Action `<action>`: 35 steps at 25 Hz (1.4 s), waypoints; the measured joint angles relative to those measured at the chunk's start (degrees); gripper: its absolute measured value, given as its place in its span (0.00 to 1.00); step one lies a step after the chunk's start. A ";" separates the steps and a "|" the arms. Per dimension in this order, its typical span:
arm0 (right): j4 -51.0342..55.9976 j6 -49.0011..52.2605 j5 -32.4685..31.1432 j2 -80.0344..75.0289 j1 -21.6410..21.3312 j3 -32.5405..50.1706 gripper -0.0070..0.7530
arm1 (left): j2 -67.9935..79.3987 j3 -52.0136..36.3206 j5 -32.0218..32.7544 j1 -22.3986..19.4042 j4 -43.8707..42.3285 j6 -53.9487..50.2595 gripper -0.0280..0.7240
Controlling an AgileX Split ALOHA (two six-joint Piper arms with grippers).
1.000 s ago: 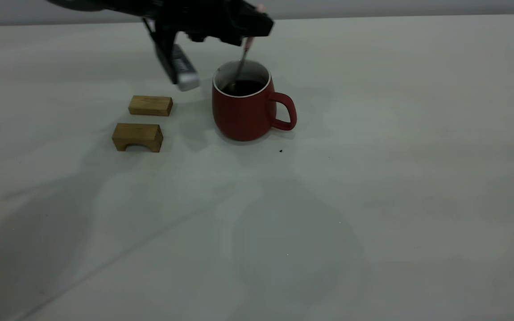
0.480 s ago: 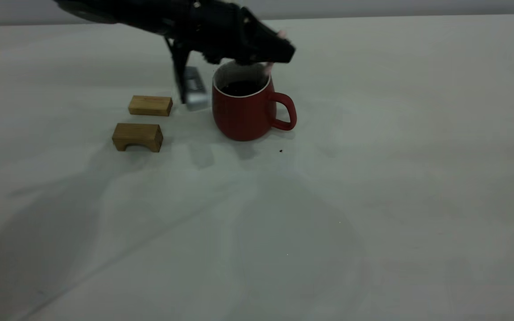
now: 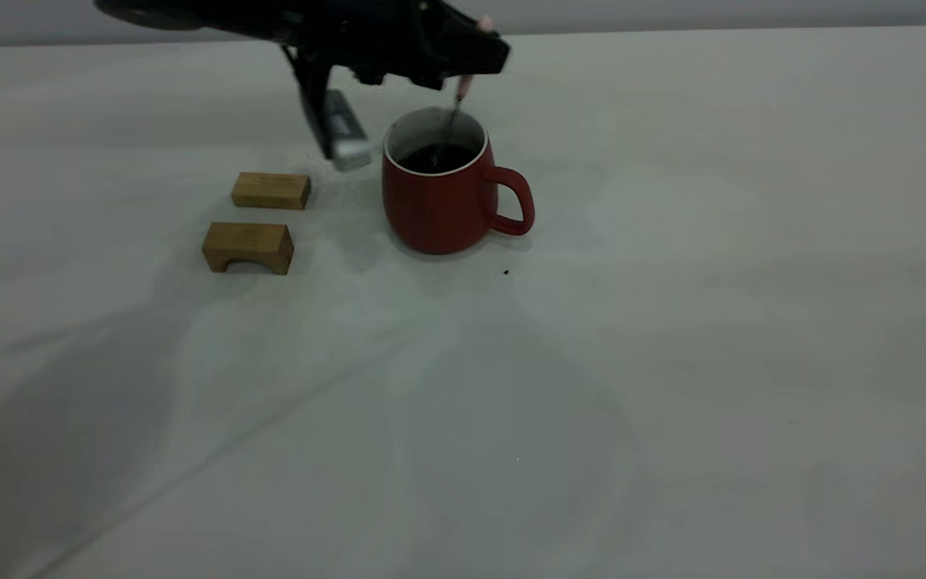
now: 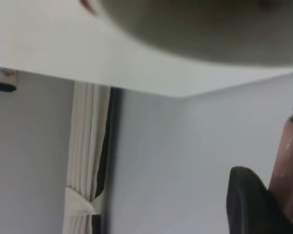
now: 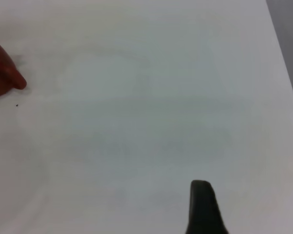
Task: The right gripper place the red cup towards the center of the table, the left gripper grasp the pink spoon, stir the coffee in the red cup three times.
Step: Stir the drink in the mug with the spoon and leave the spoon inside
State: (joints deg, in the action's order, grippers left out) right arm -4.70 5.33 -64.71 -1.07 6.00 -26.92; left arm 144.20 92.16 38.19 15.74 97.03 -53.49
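Note:
Next, my left gripper releases the pink spoon, its handle leaning against the far rim of the red cup [image 3: 470,117].
The red cup [image 3: 443,201] stands on the table [image 3: 672,338] a little left of the middle, its handle to the right. Dark coffee [image 3: 435,158] fills it. My left gripper [image 3: 475,58] hovers just above and behind the rim, shut on the pink spoon [image 3: 464,84]. The spoon's grey neck slants down into the coffee and its bowl is hidden in the liquid. In the left wrist view the spoon's pink handle [image 4: 288,161] lies against a dark finger [image 4: 249,200]. My right gripper [image 5: 202,207] is off to the side, far from the red cup [image 5: 0,73].
Two wooden blocks lie left of the cup: a flat one [image 3: 270,190] and an arched one [image 3: 247,247] nearer the front. A silver-grey part [image 3: 344,135] of the left arm hangs between the blocks and the cup. A tiny dark speck [image 3: 506,273] lies near the cup's base.
The left gripper dipped low and right over the cup's rim, then rose and swung back left. The spoon's neck shows in the coffee again. The cup has not moved.

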 joint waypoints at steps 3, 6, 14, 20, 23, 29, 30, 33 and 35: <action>0.00 0.00 0.00 0.00 0.00 0.00 0.71 | 1.08 0.21 1.26 1.55 0.18 0.58 0.24; 0.00 0.00 0.00 0.00 0.00 0.00 0.71 | 1.33 0.21 3.44 2.04 -1.28 0.57 0.24; 0.00 0.00 0.00 0.00 0.00 0.00 0.71 | 1.33 0.28 5.47 -1.63 -9.14 -6.21 0.24; 0.00 0.00 0.00 0.00 0.00 0.00 0.71 | 1.28 0.38 5.67 -3.17 -7.12 -7.82 0.24; 0.00 0.00 0.00 0.00 0.00 0.00 0.71 | 1.28 0.38 6.46 -3.11 -6.20 -7.89 0.24; 0.00 0.00 0.00 0.00 0.00 0.00 0.71 | 1.28 0.38 9.23 -3.11 -7.16 -8.20 0.24; 0.00 0.00 0.00 0.00 0.00 0.00 0.71 | 1.28 0.38 9.51 -3.11 -8.27 -8.20 0.24; 0.00 0.00 0.00 0.00 0.00 0.00 0.71 | 1.28 0.38 9.94 -3.11 -11.96 -8.20 0.27; 0.00 0.00 0.00 0.00 0.00 0.00 0.71 | 1.22 0.42 10.01 -3.11 -14.91 -8.24 0.36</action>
State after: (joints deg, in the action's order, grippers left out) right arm -4.70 5.33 -64.71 -1.07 6.00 -26.92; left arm 145.43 92.58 48.20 12.63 82.12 -61.74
